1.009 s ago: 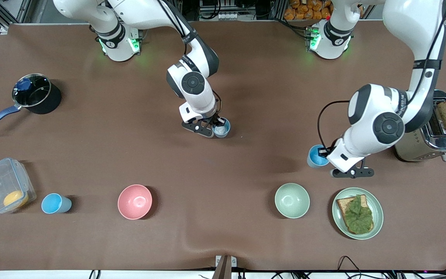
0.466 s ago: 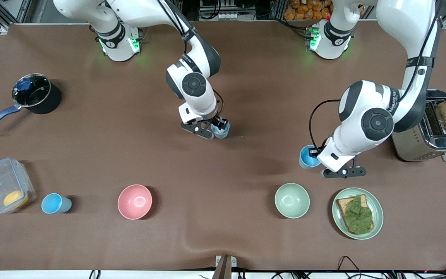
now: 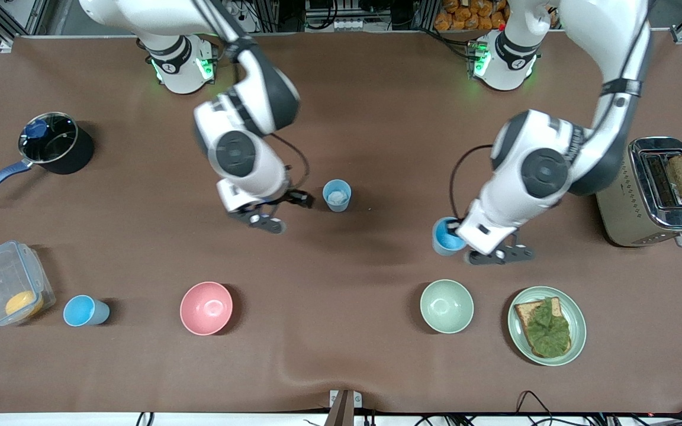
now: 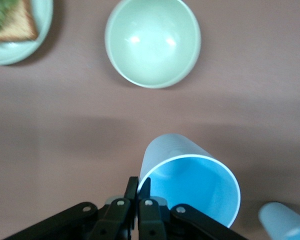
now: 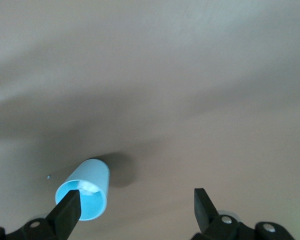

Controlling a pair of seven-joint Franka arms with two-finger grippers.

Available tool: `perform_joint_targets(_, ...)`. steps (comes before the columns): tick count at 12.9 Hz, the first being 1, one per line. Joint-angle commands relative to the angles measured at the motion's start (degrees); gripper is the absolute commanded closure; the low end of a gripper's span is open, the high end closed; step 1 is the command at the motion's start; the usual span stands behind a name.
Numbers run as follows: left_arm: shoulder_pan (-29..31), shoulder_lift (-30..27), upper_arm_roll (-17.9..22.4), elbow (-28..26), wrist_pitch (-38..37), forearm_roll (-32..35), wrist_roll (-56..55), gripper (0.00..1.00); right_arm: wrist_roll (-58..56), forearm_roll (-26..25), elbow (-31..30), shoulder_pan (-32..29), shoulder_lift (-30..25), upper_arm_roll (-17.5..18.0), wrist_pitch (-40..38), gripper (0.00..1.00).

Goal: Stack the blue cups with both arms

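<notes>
Next, I let go of my left gripper's blue cup inside the upright blue cup (image 3: 336, 194) (image 4: 294, 230) in the middle of the table that has something white inside.
A blue cup (image 3: 337, 195) stands upright mid-table with something white inside; it also shows in the right wrist view (image 5: 85, 192). My right gripper (image 3: 298, 200) is open and empty beside this cup, apart from it, fingers wide (image 5: 136, 207). My left gripper (image 3: 456, 228) is shut on the rim of a second blue cup (image 3: 446, 236) and holds it over bare cloth by the pale green bowl. In the left wrist view, the fingers (image 4: 140, 186) pinch the cup's wall (image 4: 190, 182). A third blue cup (image 3: 85, 310) stands near the front edge at the right arm's end.
A pink bowl (image 3: 206, 307) and a pale green bowl (image 3: 446, 306) stand near the front. A plate with toast (image 3: 546, 325), a toaster (image 3: 655, 195), a black saucepan (image 3: 55, 144) and a clear plastic box (image 3: 6, 283) stand toward the table's ends.
My right gripper has let go of the middle cup, opened and drawn back toward the right arm's end. My left gripper has carried its cup toward the middle cup.
</notes>
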Motion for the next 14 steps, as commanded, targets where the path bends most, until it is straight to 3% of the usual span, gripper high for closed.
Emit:
perform_joint_targets(1,-4.7,0.3,0.4,1.1,-0.8,-4.1,-6.1,1.00,-10.5,-0.6,-1.4,-6.2,-5.0,0.8,-2.6,0.00)
perform_joint_targets(8,-18.4,2.5,0.5,0.4,6.4,-5.6,-26.9,1.00,-32.6,-3.0,-2.6,-26.1,-19.4,0.9,-14.6,0.00)
perform_joint_targets(11,-22.0,2.8,0.6,-2.9,10.0,-5.2,-31.6,1.00,-34.8,-3.4,-4.2,-28.4,-21.8,0.9,-15.1,0.00)
perform_joint_targets(14,-22.9,3.2,0.5,-4.9,14.5,-5.1,-33.3,1.00,-37.2,-7.1,-4.0,-28.3,-21.8,1.0,-14.9,0.00)
